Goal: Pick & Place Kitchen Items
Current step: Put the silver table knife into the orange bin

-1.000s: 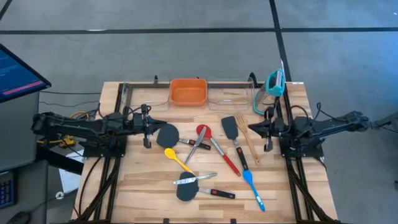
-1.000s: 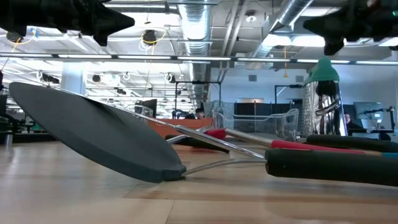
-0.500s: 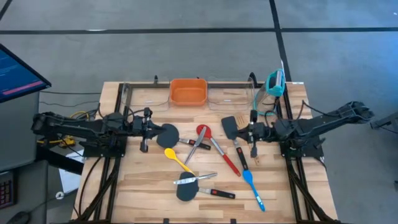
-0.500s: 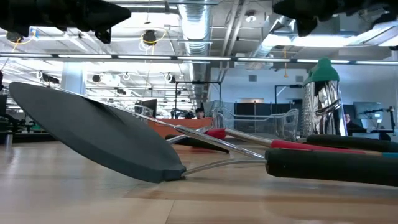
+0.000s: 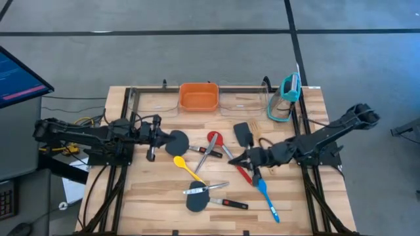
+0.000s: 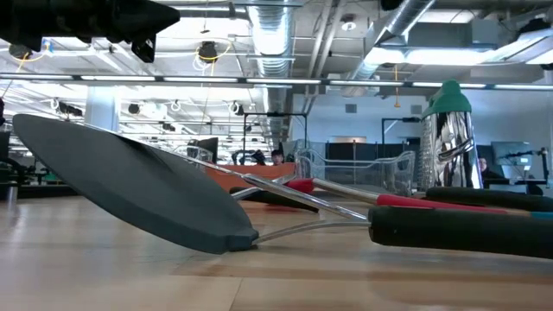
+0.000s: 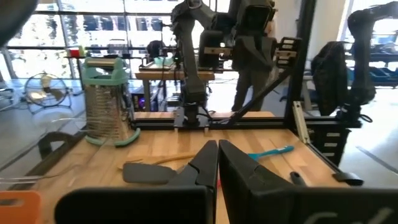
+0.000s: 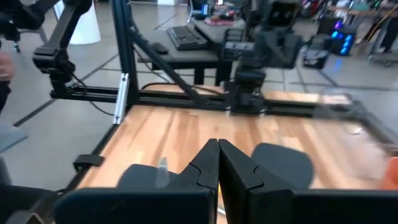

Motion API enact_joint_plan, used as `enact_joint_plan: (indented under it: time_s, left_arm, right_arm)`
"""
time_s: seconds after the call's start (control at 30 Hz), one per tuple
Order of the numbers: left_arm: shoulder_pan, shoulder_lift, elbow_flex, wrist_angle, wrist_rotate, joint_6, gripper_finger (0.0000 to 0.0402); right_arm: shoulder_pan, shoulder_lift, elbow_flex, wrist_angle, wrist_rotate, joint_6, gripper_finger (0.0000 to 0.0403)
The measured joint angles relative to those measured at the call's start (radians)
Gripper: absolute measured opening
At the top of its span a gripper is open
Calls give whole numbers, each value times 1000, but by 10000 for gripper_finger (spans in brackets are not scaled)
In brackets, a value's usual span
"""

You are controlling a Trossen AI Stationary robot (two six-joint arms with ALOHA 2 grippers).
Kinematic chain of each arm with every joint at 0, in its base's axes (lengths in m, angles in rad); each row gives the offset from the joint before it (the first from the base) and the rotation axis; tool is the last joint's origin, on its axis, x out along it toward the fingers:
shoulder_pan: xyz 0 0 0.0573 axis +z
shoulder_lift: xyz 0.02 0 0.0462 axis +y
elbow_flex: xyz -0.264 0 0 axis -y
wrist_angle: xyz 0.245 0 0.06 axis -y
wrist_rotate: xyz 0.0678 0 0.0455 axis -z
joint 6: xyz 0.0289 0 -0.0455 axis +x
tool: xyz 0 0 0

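Note:
The handle of the metal knife (image 5: 217, 186) lying across the near black spatula is next for my right gripper to go to and close on.
The kitchen items lie scattered on the wooden table (image 5: 151, 190): a round black spatula (image 5: 177, 142), a red spoon (image 5: 213, 137), two metal knives (image 5: 209, 156), a yellow spoon (image 5: 187, 168), a square black spatula (image 5: 243, 134), a wooden fork (image 5: 262, 145), a blue spoon (image 5: 266, 193) and another black spatula (image 5: 196, 200). My right gripper (image 5: 239, 159) (image 8: 218, 152) hovers shut above the middle of the pile, over a red-handled utensil (image 5: 241, 172). My left gripper (image 5: 159, 134) (image 7: 217, 155) is shut and level at the table's left, just short of the round spatula.
An orange bin (image 5: 198, 96) stands at the far edge between two clear bins (image 5: 154, 98) (image 5: 246, 98). A teal-topped grater (image 5: 289, 92) stands at the far right. Black frame rails (image 5: 125, 131) run along both sides. Bare wood lies near the front left.
My right gripper has swung from the table's right side toward the left and the near edge, out over the scattered utensils, staying shut. My left gripper has turned a little in place. No utensil has moved.

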Motion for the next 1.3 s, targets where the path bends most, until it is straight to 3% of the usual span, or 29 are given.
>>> enact_joint_plan:
  time_s: [0.37,0.73,1.13,1.3]
  left_arm:
    - [0,0,0,-1,20,-23,2]
    - [0,0,0,-1,22,-29,2]
    - [0,0,0,-1,18,-29,2]
    - [0,0,0,-1,18,-29,2]
  right_arm:
    - [14,227,128,-77,0,135,0]
    - [4,353,289,-428,-9,368,0]
    - [0,503,364,-414,-109,340,4]
    - [6,567,363,-412,-138,252,55]
